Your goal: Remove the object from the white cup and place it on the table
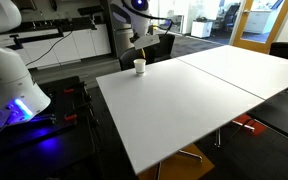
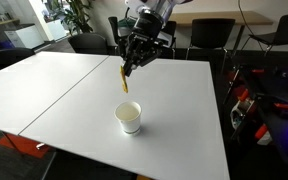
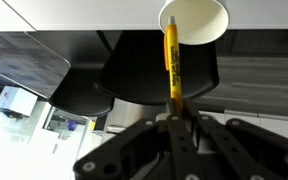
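My gripper is going to let go of the thin yellow stick on the bare white tabletop (image 1: pixel 165 84). The stick will go well to the right of the white cup, toward the middle of the table.
The white cup (image 2: pixel 129 118) stands on the white table (image 2: pixel 174 110) near its end; it also shows in an exterior view (image 1: pixel 140 66) and in the wrist view (image 3: pixel 194 20). My gripper (image 2: pixel 127 70) is shut on the yellowish stick (image 2: pixel 124 82), which hangs from the fingertips in the air above the cup, clear of its rim. In the wrist view the stick (image 3: pixel 170 60) runs from my shut fingers (image 3: pixel 177 112) toward the cup's open mouth. The cup looks empty inside.
A second white tabletop (image 1: pixel 249 65) joins at a seam. Dark office chairs (image 3: pixel 154 70) stand beyond the table's edge near the cup. My own arm's base with blue light (image 1: pixel 14 95) sits beside the table.
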`<state>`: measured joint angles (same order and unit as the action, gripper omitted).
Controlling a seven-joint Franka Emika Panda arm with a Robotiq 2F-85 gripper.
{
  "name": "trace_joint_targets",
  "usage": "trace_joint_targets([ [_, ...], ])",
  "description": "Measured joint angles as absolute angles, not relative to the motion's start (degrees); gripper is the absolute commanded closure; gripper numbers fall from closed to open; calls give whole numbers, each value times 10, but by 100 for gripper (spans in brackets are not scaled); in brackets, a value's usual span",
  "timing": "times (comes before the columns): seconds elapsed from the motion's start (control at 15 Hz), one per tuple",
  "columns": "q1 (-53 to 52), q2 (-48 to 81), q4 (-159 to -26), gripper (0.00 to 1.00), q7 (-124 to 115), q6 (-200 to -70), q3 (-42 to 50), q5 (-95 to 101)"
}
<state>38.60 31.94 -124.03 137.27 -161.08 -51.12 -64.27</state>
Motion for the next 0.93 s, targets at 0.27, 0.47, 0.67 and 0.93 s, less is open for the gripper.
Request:
trace_joint_targets([
  [0.27, 436, 285, -1268, 98, 1408, -1636, -550, -716],
  [0.47, 462, 259, -1282, 98, 1409, -1640, -553, -739],
  [0.67, 484, 241, -1288, 98, 1401, -1649, -548, -750],
  [0.93, 493, 231, -1289, 98, 1344, -1672, -526, -754],
])
